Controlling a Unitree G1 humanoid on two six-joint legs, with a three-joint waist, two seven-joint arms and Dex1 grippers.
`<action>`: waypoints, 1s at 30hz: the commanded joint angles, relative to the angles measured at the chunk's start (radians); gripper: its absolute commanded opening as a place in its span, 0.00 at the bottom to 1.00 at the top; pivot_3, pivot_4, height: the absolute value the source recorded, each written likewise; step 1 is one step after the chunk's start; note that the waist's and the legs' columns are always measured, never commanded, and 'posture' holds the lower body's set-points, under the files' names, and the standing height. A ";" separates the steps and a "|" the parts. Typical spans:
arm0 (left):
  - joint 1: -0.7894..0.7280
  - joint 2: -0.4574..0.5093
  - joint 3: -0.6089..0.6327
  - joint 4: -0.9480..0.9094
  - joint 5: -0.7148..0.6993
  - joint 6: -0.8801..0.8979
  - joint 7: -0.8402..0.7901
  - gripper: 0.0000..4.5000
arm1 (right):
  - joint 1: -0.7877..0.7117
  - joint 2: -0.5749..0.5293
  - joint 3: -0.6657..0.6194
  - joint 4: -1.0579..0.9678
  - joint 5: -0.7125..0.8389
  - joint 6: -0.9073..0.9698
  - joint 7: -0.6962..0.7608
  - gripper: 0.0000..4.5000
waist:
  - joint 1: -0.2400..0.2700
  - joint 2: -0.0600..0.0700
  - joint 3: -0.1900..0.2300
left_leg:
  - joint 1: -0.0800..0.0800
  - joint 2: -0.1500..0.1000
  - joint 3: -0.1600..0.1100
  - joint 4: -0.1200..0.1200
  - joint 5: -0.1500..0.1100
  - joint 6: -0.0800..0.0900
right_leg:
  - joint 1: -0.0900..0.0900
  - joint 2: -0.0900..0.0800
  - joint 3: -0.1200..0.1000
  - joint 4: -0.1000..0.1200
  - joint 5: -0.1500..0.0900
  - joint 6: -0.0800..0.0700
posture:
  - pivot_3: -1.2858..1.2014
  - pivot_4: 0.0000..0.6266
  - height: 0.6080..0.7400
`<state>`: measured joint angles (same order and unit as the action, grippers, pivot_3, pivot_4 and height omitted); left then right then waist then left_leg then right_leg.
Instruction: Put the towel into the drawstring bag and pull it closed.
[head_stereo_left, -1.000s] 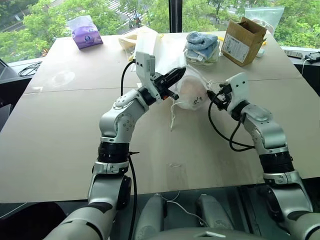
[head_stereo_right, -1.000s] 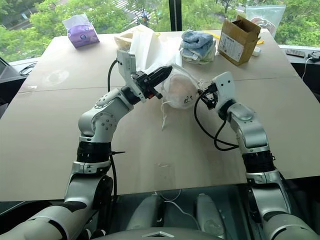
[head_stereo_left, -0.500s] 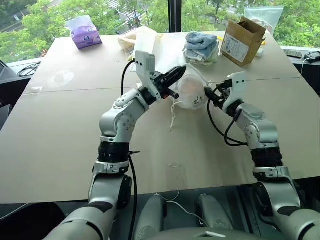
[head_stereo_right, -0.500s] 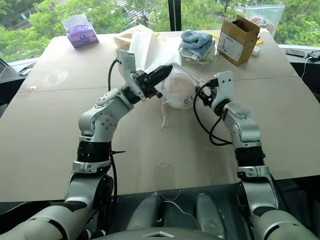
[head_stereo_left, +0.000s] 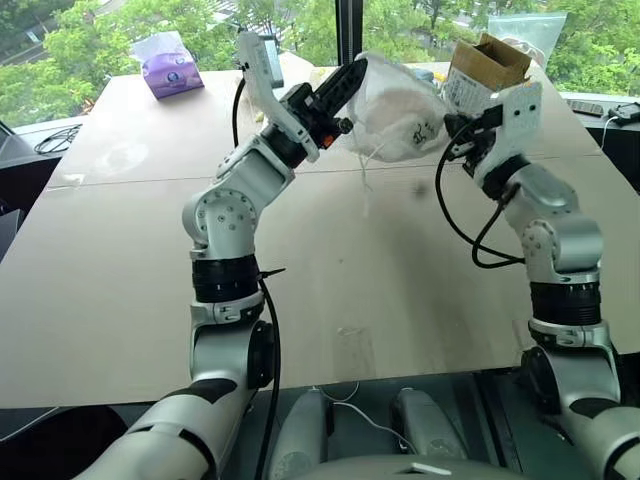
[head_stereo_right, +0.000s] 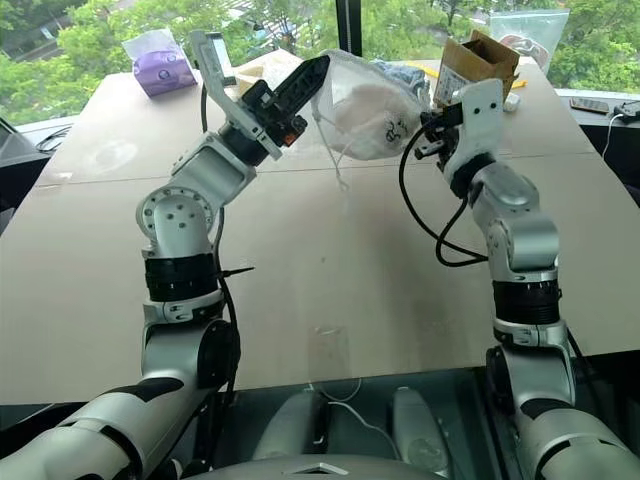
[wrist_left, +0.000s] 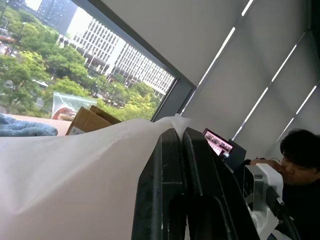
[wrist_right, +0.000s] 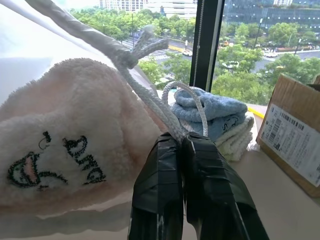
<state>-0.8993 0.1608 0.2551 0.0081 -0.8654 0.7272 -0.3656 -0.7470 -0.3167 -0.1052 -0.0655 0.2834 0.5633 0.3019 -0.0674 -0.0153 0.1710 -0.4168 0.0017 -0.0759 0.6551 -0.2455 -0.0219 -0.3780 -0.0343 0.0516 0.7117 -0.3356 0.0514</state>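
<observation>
Next, I put the drawstring bag down, as it hangs in the air from its edge and cord, before my right gripper takes the cord's loop (wrist_right: 201, 106) to pull.
The drawstring bag (head_stereo_left: 392, 88) hangs in the air above the middle of the table, thin and white. The cream towel (wrist_right: 60, 145) with its dark stitched mark sits inside it, showing through the fabric. My left gripper (head_stereo_left: 352, 72) is shut on the bag's upper edge (wrist_left: 100, 165) and points up and to the right. My right gripper (head_stereo_left: 453, 128) is at the bag's other side, shut on the white cord (wrist_right: 150, 97) that runs from the gathered mouth. A loose cord end (head_stereo_left: 365, 165) dangles below the bag.
The tan table (head_stereo_left: 120, 280) spreads below both arms. A purple tissue pack (head_stereo_left: 172, 68) lies at the back left, a cardboard box (head_stereo_left: 488, 68) and a clear plastic bag (head_stereo_left: 530, 28) at the back right. Folded blue and pale towels (wrist_right: 210, 112) lie behind the bag. A person (wrist_left: 302, 160) is nearby.
Both arms have risen and lifted the bag off the table. The right gripper, open before, has closed on the cord. The left gripper has rolled and tilted upward.
</observation>
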 joint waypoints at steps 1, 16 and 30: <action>-0.019 -0.006 0.009 -0.036 -0.038 0.015 0.016 0.00 | -0.025 -0.017 -0.032 -0.112 0.057 0.071 0.004 0.01 | 0.000 0.000 0.000 | 0.000 0.000 0.000 0.000 0.000 0.000 | 0.000 0.000 0.000 0.000 0.000 0.000 | 0.52 0.24 1.00; -0.039 -0.051 0.103 -0.007 -0.258 0.122 0.182 0.00 | -0.148 -0.019 -0.348 -0.326 0.547 0.797 -0.283 0.73 | 0.012 0.000 0.000 | -0.001 -0.001 -0.001 0.000 0.000 0.000 | 0.000 -0.001 -0.001 -0.001 0.000 0.000 | 0.52 0.24 1.00; 0.100 -0.062 0.177 0.044 -0.448 0.164 0.194 0.00 | 0.114 -0.084 -0.200 -0.357 0.516 0.635 -0.131 0.73 | 0.000 0.000 0.000 | -0.001 0.000 0.001 0.000 0.000 0.000 | 0.000 0.000 0.001 -0.001 0.000 0.000 | 0.52 0.24 1.00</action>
<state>-0.8067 0.1006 0.4238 0.0562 -1.2760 0.8898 -0.1803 -0.6229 -0.4179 -0.2735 -0.3928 0.7574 1.2168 0.1683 -0.0674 -0.0154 0.1709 -0.4178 0.0017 -0.0753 0.6554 -0.2456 -0.0217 -0.3782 -0.0339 0.0522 0.7110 -0.3356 0.0514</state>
